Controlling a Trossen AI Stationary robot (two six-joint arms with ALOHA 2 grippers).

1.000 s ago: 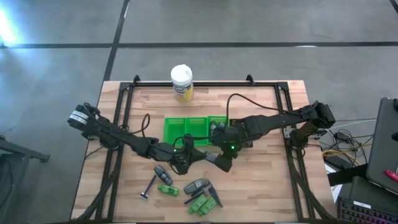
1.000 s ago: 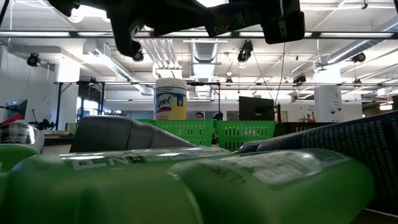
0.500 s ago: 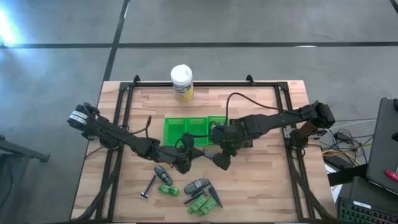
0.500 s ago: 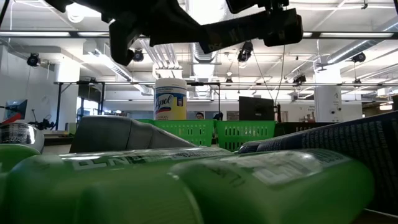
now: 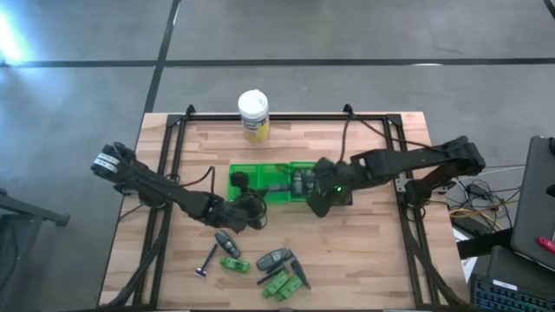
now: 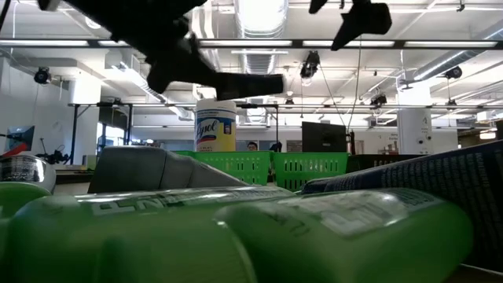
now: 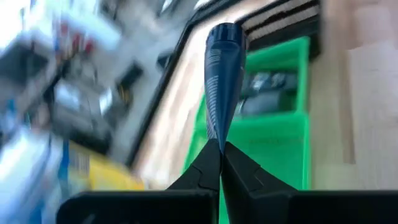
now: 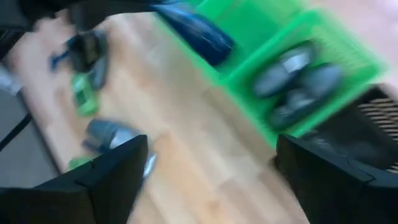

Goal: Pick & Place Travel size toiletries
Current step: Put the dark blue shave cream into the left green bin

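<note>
I will use my left gripper to let go of the dark blue tube in the green tray's end compartment (image 5: pixel 243 188) farthest from the grey toiletries.
My left gripper (image 5: pixel 251 208) is shut on a dark blue tube (image 7: pixel 221 81), which reaches out over the near edge of the green tray (image 5: pixel 260 169). Grey toiletries (image 5: pixel 299 182) lie in the tray's right compartment. My right gripper (image 8: pixel 211 180) hangs open above the tray's right end, clear of the tube (image 8: pixel 196 31). More toiletries lie loose near the table's front edge: dark bottles (image 5: pixel 227 243), a razor-like stick (image 5: pixel 208 260) and green bottles (image 5: pixel 277 284). The green bottles also fill the foreground of the low view (image 6: pixel 236 236). My left gripper pinches the tube's flat crimped end (image 7: pixel 217 140) between its two fingertips (image 7: pixel 202 165). The tube runs straight on from the fingers, along their line, with its rounded cap end (image 7: pixel 225 34) farthest out. It is lifted clear, above the tray.
A white-lidded jar with a yellow label (image 5: pixel 253 114) stands at the table's far edge. Black rails (image 5: pixel 173 156) run along the table's left and right sides. Bare wood (image 5: pixel 364 251) lies at the front right.
My right gripper has let go of the tube, risen, and drawn back toward the table's far right. My left gripper has kept its hold and rolled its wrist. The tube has swung from lying across the table to pointing over the tray.
</note>
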